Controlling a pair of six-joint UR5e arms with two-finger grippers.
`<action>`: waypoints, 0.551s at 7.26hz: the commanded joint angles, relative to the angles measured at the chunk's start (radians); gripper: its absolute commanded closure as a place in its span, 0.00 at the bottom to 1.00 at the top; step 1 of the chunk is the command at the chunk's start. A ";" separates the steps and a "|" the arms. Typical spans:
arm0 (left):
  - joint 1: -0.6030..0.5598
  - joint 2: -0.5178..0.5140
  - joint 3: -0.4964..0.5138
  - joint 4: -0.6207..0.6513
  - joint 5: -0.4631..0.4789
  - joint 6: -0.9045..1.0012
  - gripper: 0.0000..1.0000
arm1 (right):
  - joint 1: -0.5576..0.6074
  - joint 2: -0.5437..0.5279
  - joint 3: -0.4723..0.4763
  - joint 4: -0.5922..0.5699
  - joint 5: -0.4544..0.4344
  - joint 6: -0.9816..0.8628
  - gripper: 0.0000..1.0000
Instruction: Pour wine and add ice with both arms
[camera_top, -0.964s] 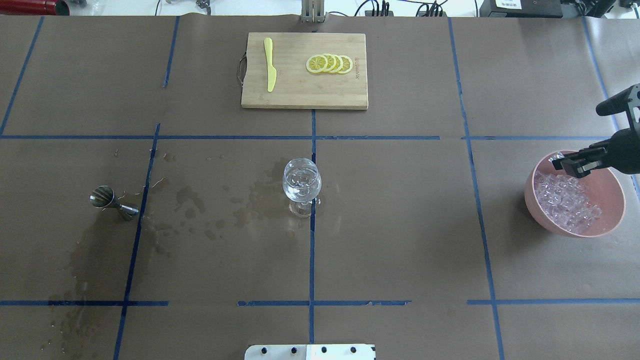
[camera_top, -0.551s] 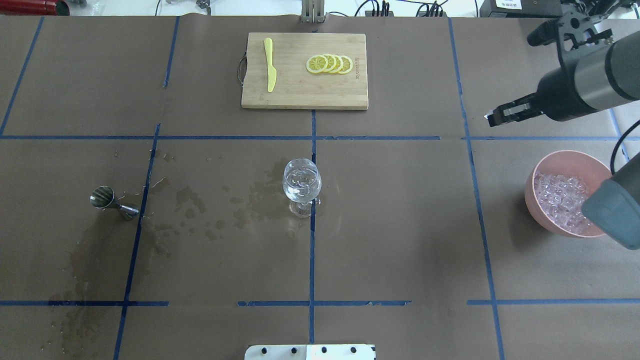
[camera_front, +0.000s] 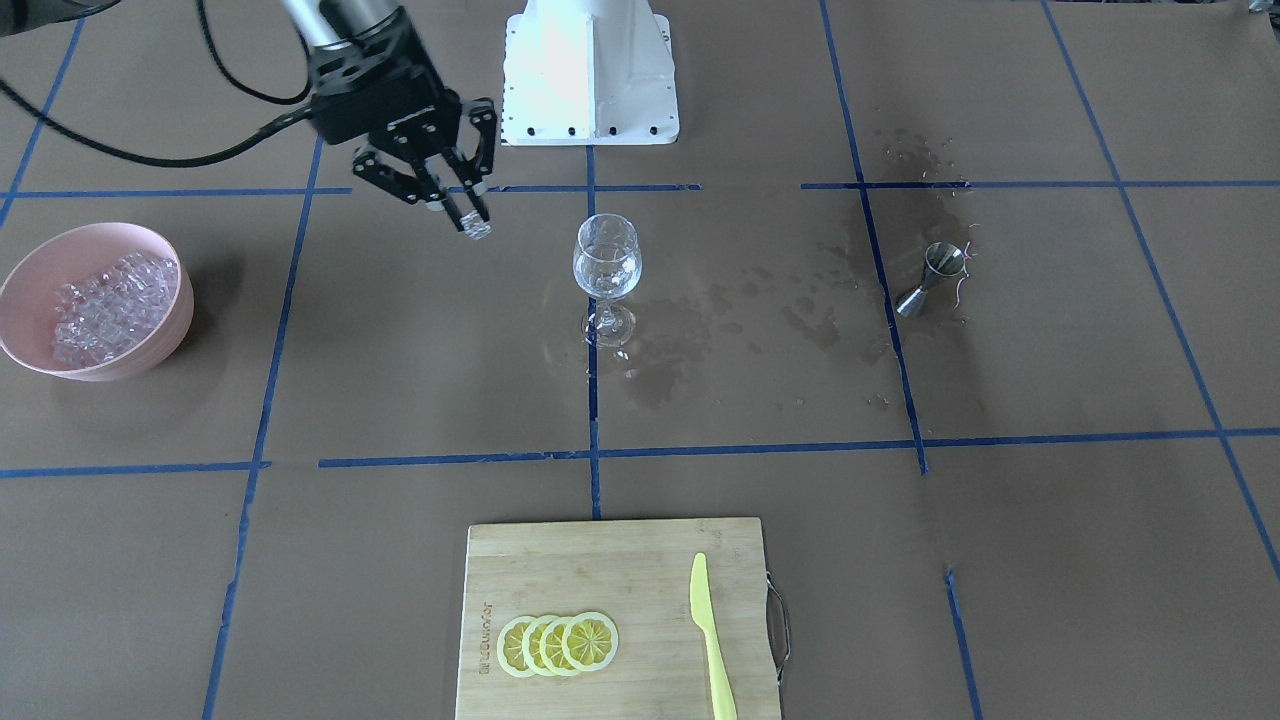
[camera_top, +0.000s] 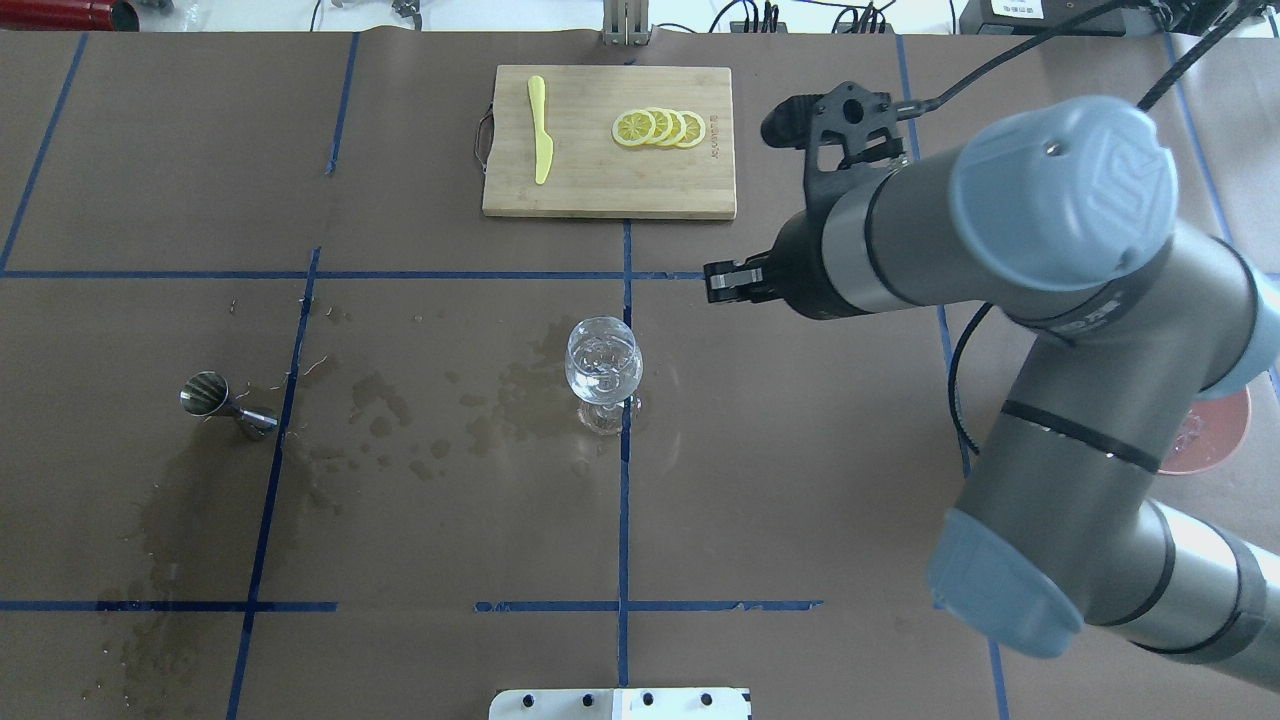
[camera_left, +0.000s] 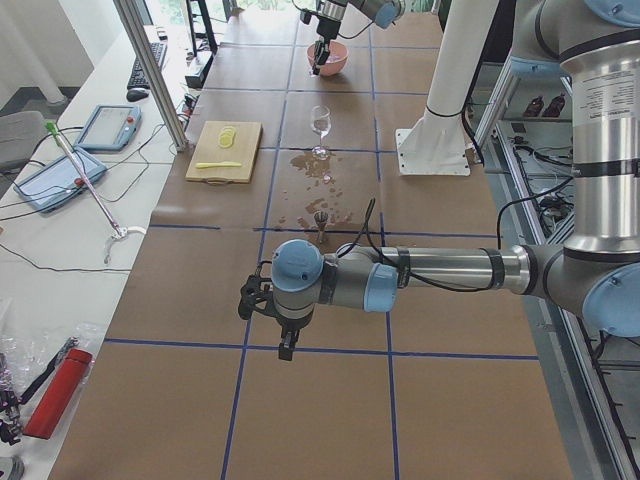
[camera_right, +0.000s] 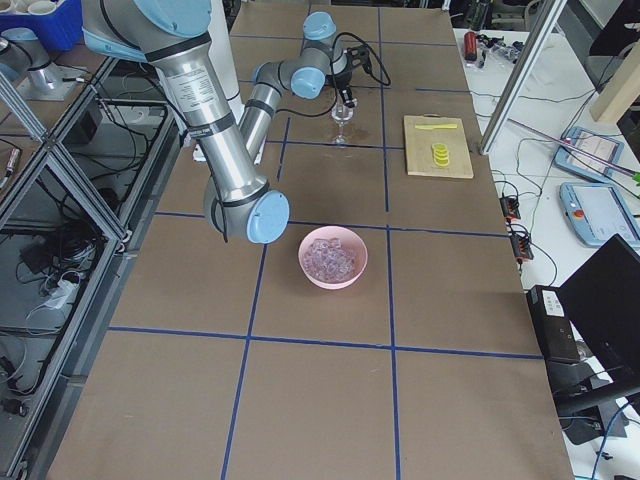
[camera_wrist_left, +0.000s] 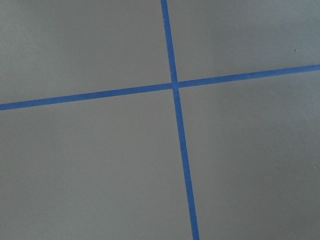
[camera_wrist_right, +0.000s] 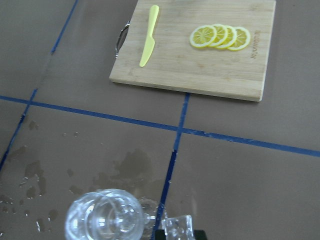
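Observation:
My right gripper is holding the ice cube, which hangs beside the glass rim now, and will let it go inside the upright wine glass (camera_front: 607, 269) (camera_wrist_right: 108, 216), among its clear, glittering contents.
My right gripper (camera_front: 460, 214) is shut on one clear ice cube (camera_front: 477, 229) and holds it in the air just to the right of the wine glass (camera_top: 603, 362) in the overhead view (camera_top: 716, 283). In the right wrist view the cube (camera_wrist_right: 177, 226) hangs beside the glass rim (camera_wrist_right: 107, 216). The glass stands upright at the table's centre with clear glittering contents; I cannot tell wine from ice in it. The rest of the ice (camera_front: 108, 300) is heaped in a pink bowl (camera_front: 150, 350). My left gripper (camera_left: 285, 345) shows only in the exterior left view, over bare paper; I cannot tell whether it is open.
A steel jigger (camera_top: 215, 400) sits left of the glass among dark wet stains (camera_top: 420, 420). A bamboo board (camera_top: 608, 190) with lemon slices (camera_top: 660, 128) and a yellow knife (camera_top: 540, 130) lies at the far edge. My right arm (camera_top: 1050, 300) covers most of the bowl in the overhead view.
My right gripper lifted out of the pink bowl and swung left across the table to just beside the wine glass. The glass, jigger and board have not moved.

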 joint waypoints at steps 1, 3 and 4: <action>0.000 0.001 0.001 -0.012 0.000 0.000 0.00 | -0.116 0.141 -0.022 -0.158 -0.115 0.054 1.00; 0.000 0.003 0.003 -0.012 0.000 0.000 0.00 | -0.144 0.209 -0.131 -0.181 -0.163 0.054 1.00; 0.000 0.003 0.004 -0.012 0.000 0.000 0.00 | -0.152 0.223 -0.145 -0.203 -0.177 0.054 1.00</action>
